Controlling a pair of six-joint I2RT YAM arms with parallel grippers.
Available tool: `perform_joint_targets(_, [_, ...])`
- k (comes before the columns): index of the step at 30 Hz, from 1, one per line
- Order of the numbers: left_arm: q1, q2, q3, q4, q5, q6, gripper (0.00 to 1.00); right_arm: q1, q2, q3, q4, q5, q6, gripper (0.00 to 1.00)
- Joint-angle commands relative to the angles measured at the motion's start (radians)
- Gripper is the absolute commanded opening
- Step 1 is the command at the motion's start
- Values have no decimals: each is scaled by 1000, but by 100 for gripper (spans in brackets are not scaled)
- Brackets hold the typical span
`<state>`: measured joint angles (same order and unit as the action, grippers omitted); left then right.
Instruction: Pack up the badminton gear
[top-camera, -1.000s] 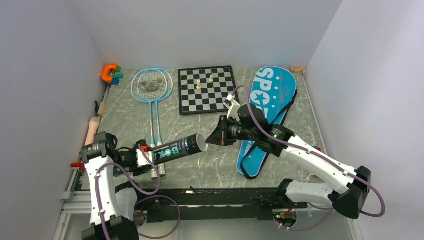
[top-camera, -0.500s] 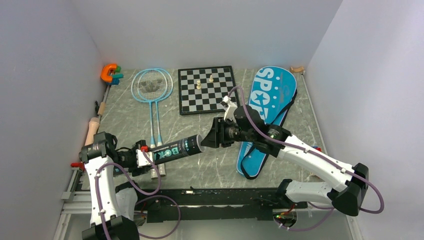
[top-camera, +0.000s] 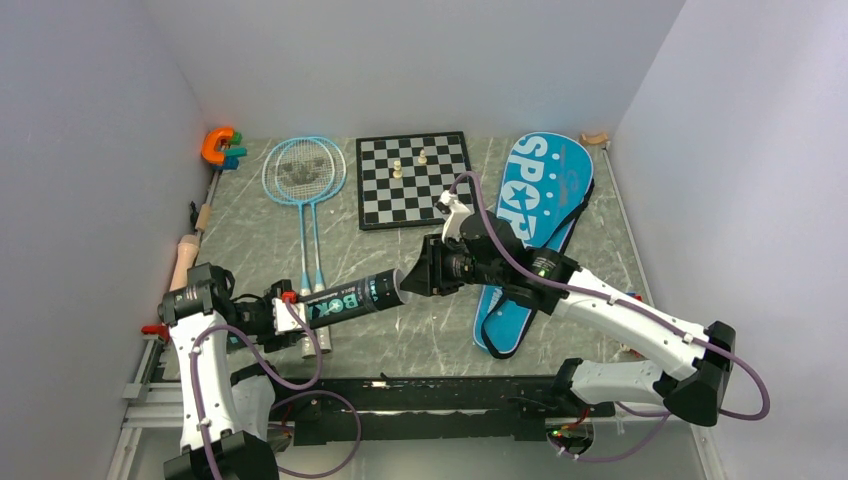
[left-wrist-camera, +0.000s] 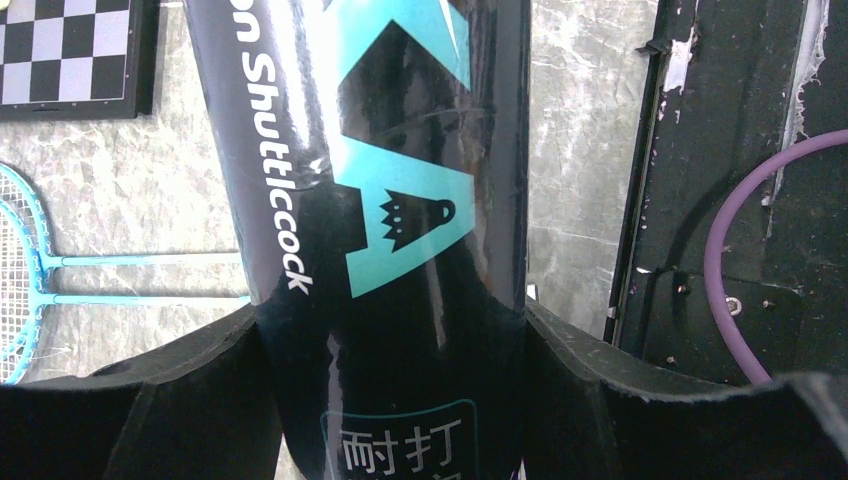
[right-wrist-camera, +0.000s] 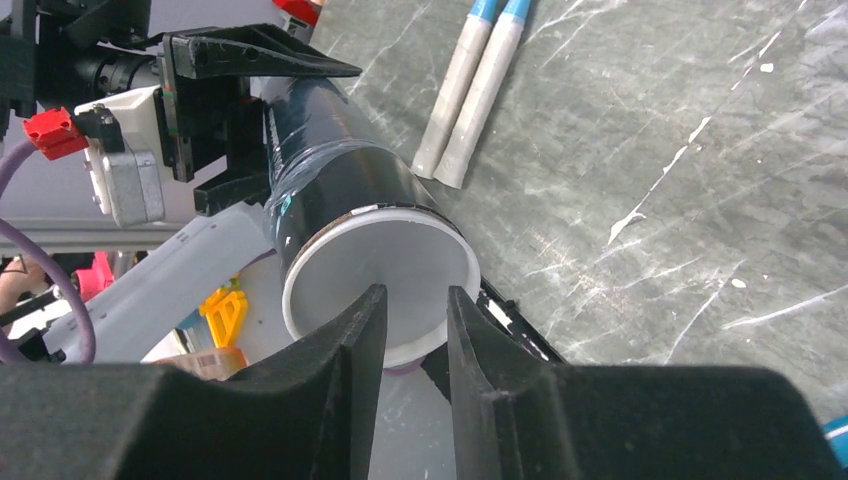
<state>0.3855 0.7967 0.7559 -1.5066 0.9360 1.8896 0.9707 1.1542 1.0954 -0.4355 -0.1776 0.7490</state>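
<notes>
The black lettered tube, now held tilted above the table, will go down between the racket handles and the tan rod (top-camera: 241, 299), put there by my left gripper.
My left gripper (top-camera: 290, 312) is shut on the black lettered tube (top-camera: 350, 297), which it holds tilted above the table, pointing right, its white end raised. In the left wrist view the tube (left-wrist-camera: 390, 200) fills the space between the jaws of the left gripper (left-wrist-camera: 390, 340). The tube's white end (right-wrist-camera: 380, 270) faces my right gripper (right-wrist-camera: 415, 300), whose jaws stand a little apart right at it with nothing between them. Two light-blue rackets (top-camera: 305, 170) lie at the back left. The blue SPORT bag (top-camera: 535, 200) lies under the right arm.
A chessboard (top-camera: 414, 180) with two pale pieces sits at the back middle. An orange C-shaped toy (top-camera: 218, 146) lies in the back left corner. The racket handles (right-wrist-camera: 470, 90) end just beyond the tube. Grey walls close in three sides.
My right gripper has moved left, up to the tube's white end, and its jaws have parted from shut. The left gripper and tube have stayed put.
</notes>
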Motion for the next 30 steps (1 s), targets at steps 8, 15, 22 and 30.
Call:
perform_joint_targets(8, [-4,-3,41,-26,105,-2,9,28,27,22,42,15,13,19])
perform_joint_targets(15, [-4,4,60,-54,141,16,8,28,21,-48,193,-71,74,24])
perform_joint_targets(22, [-4,2,74,-61,178,4,8,22,7,-112,314,-132,137,24])
perform_joint_targets(30, [-7,14,82,-2,190,-109,8,-37,-42,-39,161,-63,82,47])
